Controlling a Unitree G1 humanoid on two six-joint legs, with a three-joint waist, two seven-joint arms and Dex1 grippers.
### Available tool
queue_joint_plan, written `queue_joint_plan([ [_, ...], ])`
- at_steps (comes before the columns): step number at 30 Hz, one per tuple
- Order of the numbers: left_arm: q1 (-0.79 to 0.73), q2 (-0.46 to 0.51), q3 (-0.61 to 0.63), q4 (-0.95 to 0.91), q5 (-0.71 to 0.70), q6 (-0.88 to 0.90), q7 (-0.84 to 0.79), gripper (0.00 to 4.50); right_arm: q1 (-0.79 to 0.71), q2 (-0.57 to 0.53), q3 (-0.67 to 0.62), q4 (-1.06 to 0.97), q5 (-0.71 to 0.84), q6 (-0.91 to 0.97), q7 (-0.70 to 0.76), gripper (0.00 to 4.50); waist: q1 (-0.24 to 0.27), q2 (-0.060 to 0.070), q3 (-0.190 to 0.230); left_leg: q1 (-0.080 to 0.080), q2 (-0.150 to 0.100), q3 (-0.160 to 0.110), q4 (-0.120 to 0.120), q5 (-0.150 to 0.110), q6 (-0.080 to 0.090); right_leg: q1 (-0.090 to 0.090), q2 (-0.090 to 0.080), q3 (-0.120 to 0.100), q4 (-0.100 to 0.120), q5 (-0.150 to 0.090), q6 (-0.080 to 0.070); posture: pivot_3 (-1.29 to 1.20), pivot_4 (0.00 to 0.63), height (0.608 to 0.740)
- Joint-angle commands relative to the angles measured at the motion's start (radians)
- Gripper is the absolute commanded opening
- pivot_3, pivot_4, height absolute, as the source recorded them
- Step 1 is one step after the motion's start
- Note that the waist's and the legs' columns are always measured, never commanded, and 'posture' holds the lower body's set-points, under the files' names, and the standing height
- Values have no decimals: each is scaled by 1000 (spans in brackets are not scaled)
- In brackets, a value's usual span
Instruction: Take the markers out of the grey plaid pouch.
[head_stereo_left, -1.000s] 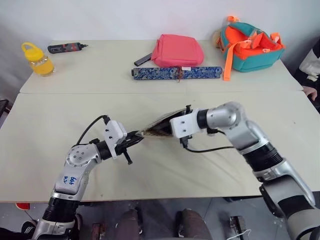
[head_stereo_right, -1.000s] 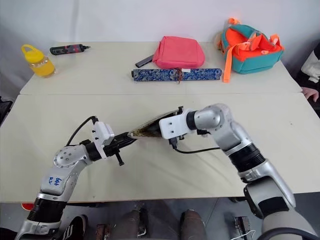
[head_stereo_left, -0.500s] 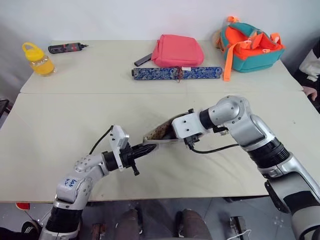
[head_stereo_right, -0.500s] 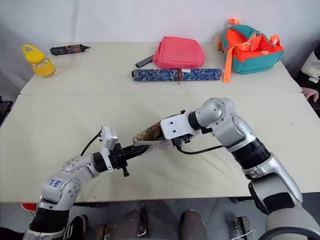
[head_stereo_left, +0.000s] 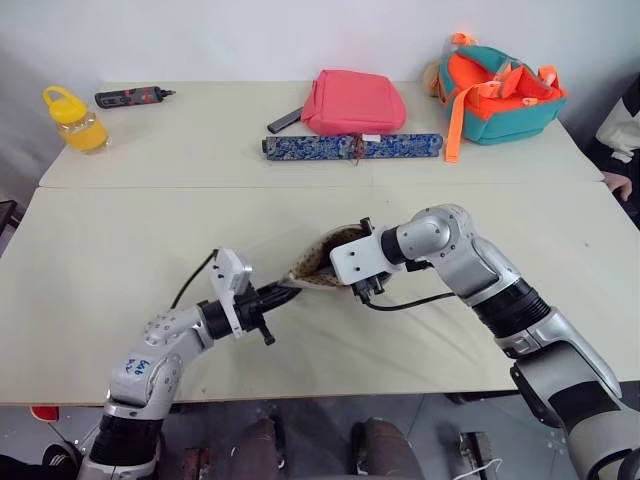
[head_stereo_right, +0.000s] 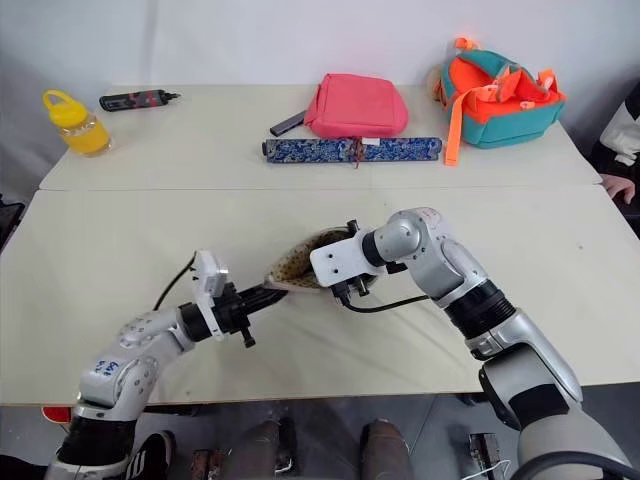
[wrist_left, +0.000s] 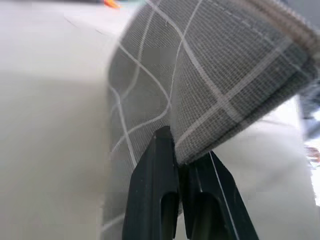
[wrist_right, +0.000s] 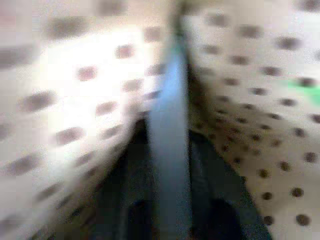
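Note:
I should use my right gripper to set the pale blue marker down on the near table before the blue patterned case's backpack end (head_stereo_left: 412, 219).
The grey plaid pouch (head_stereo_left: 322, 262) hangs just above the near table, between my two grippers, its mouth gaping and the dotted brownish lining showing. My left gripper (head_stereo_left: 290, 291) is shut on the pouch's lower edge; in the left wrist view its black fingertips (wrist_left: 165, 145) pinch the plaid fabric (wrist_left: 215, 75). My right gripper (wrist_right: 167, 145) reaches down into the mouth, and from the head only its white wrist block (head_stereo_left: 352, 262) shows. Inside, a slim pale blue marker (wrist_right: 170, 100) stands between its dark fingers. A green speck (wrist_right: 305, 90) shows on the lining.
On the far table lie a pink pouch (head_stereo_left: 355, 100), a long blue patterned case (head_stereo_left: 352, 146), an orange-and-teal backpack (head_stereo_left: 500, 85), a yellow bottle (head_stereo_left: 75, 118) and a black-and-red tool (head_stereo_left: 133, 96). A person's hand (head_stereo_left: 622, 185) rests at the right edge.
Both grippers and the pouch have sunk a little toward the table. The pouch's mouth has spread wider, and my right gripper has narrowed inside it.

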Motion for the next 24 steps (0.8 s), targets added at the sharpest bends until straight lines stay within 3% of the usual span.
queue_joint_plan([
  [1, -7, 13, 25, 33, 47, -65, 7, 0, -21, -26, -82, -86, 79, 9, 23, 472, 1, 0, 0, 0, 0, 0, 0, 0, 0, 0, 0, 0, 0, 0, 0, 0, 150, 740],
  [9, -35, 68, 43, 114, 129, -196, 1, 0, -73, -27, -154, -39, 112, -57, -45, 472, -2, 0, 0, 0, 0, 0, -1, 0, 0, -1, 0, 0, -1, 0, 0, 0, 150, 740],
  [16, -92, 58, 64, 196, 226, -362, 69, 0, -59, -25, -151, 4, 119, -65, -88, 472, 0, 0, 0, -1, 0, 1, -2, 0, 0, -2, 0, 0, -1, 0, 0, 0, 150, 740],
  [24, -81, 73, 82, 221, 260, -419, 57, 0, -75, 7, -210, 13, 195, -48, -120, 472, 0, 0, 0, -1, 0, 1, -2, 0, 0, -2, 0, -1, 0, 0, 0, 0, 150, 740],
])
